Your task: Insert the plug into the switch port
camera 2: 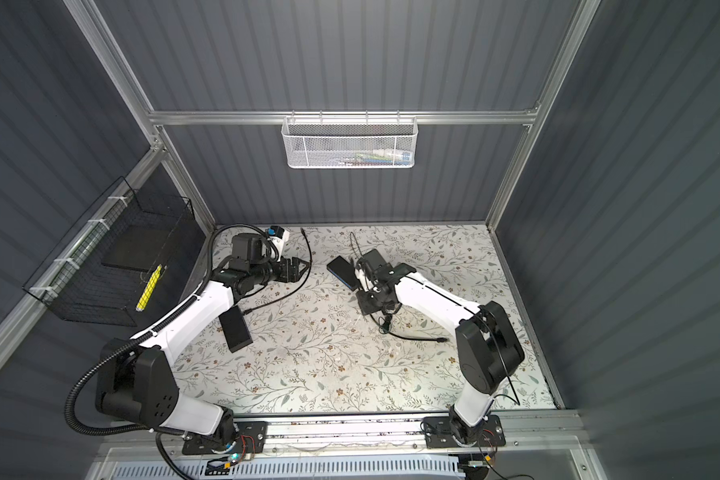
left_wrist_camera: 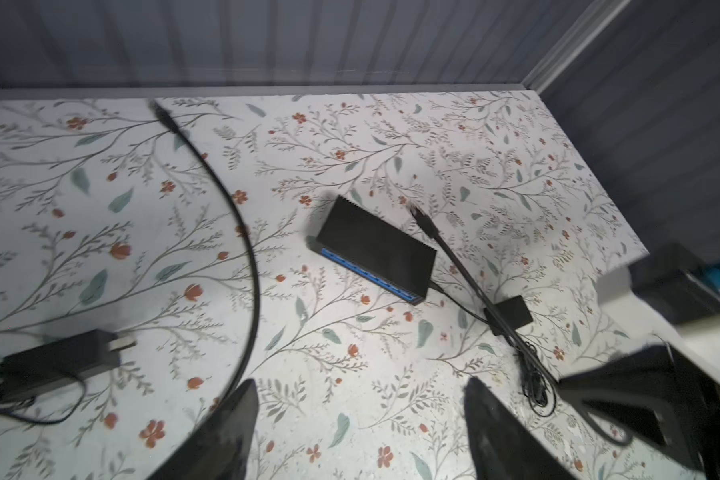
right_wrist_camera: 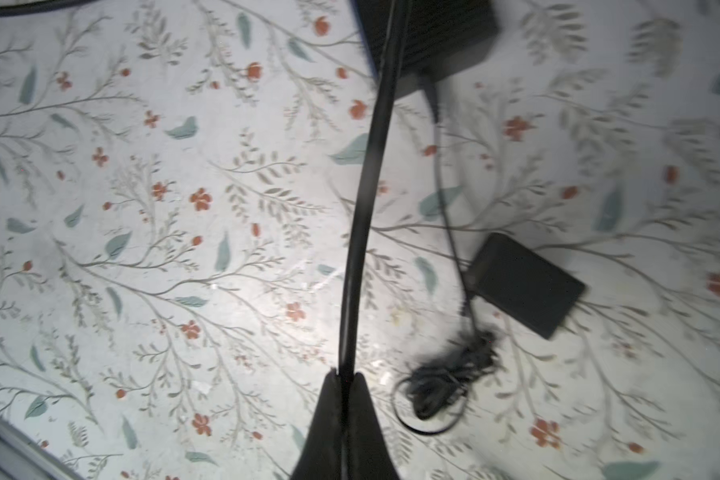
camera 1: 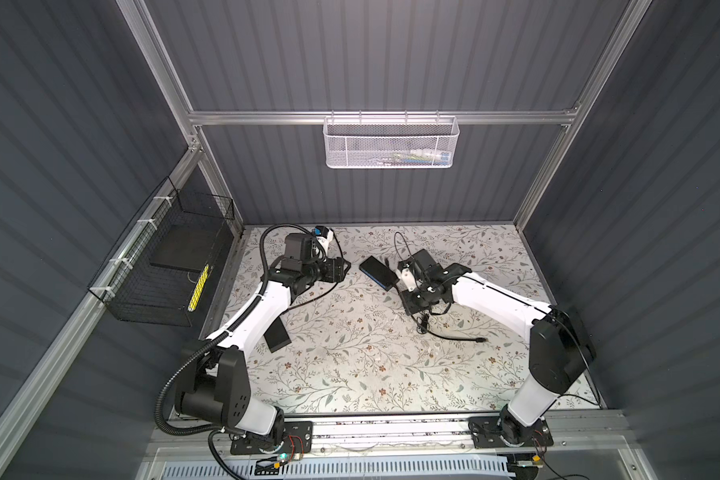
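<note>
The stiff black cable is held by my right gripper far back from its plug, so next I put it down and grip close behind the plug (left_wrist_camera: 429,229) before plugging it in.
The black switch (camera 1: 377,272) (camera 2: 342,271) (left_wrist_camera: 375,243) lies flat at mid-table. Its blue long face with a row of ports (left_wrist_camera: 368,272) looks toward the left arm. My right gripper (right_wrist_camera: 345,376) (left_wrist_camera: 564,384) is shut on a stiff black cable (right_wrist_camera: 366,199), well back from its end. The plug (left_wrist_camera: 415,210) (camera 1: 386,262) at that end hovers by the switch's far right corner, away from the blue face. My left gripper (left_wrist_camera: 361,382) (camera 1: 344,268) (camera 2: 303,268) is open and holds nothing, a short way left of the switch.
A thin lead runs from the switch's end to a small black adapter (left_wrist_camera: 512,311) (right_wrist_camera: 524,282) and a tangled bundle (right_wrist_camera: 449,374) (camera 1: 422,326). A thick black cable (left_wrist_camera: 242,232) arcs past the left gripper. A power brick (left_wrist_camera: 59,361) (camera 1: 277,332) lies under the left arm.
</note>
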Tool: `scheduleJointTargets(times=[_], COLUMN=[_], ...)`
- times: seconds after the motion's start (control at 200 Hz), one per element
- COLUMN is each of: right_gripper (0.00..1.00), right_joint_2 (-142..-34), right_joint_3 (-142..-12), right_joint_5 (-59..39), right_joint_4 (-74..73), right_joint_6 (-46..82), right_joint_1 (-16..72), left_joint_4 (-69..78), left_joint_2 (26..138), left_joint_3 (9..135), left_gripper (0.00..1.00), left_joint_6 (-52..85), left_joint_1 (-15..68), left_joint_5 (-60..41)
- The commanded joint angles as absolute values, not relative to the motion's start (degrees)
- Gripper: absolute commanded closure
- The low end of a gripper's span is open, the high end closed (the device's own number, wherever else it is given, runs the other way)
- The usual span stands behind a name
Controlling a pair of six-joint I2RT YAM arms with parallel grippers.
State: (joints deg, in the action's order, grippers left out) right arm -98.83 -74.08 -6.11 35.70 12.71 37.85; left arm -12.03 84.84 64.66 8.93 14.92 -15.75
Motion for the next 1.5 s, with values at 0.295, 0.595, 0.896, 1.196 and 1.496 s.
scheduleJointTargets(times=[0.295, 0.595, 0.896, 1.196, 1.496], right_gripper=[1.00, 1.00, 1.00, 0.92, 0.60], right_joint_2=[-108.5, -111.4, -111.9, -114.0, -107.3], right_joint_3=[-71.4, -72.0, -74.0, -75.8, -77.8], right_joint_5=[-4.5, -2.7, 1.9, -0.6, 2.1], right_joint_4=[34.3, 36.6, 40.8, 47.5, 46.5], right_joint_6=[11.1, 8.3, 0.2, -8.4, -7.8], right_joint_1=[38.5, 31.3, 25.8, 25.3, 28.4], left_joint_4=[-13.6, -17.3, -18.1, -18.6, -17.2], left_joint_2=[78.8, 78.2, 78.3, 79.0, 80.1], left_joint_3=[62.7, 65.1, 65.2, 65.9, 64.8], left_gripper=[0.23, 0.26, 0.29, 0.28, 0.28], left_joint_6=[14.9, 11.9, 10.6, 9.3, 8.9], left_joint_1=[5.4, 5.6, 6.6, 8.3, 8.3], left_joint_5=[-15.2, -17.0, -17.6, -17.6, -17.8])
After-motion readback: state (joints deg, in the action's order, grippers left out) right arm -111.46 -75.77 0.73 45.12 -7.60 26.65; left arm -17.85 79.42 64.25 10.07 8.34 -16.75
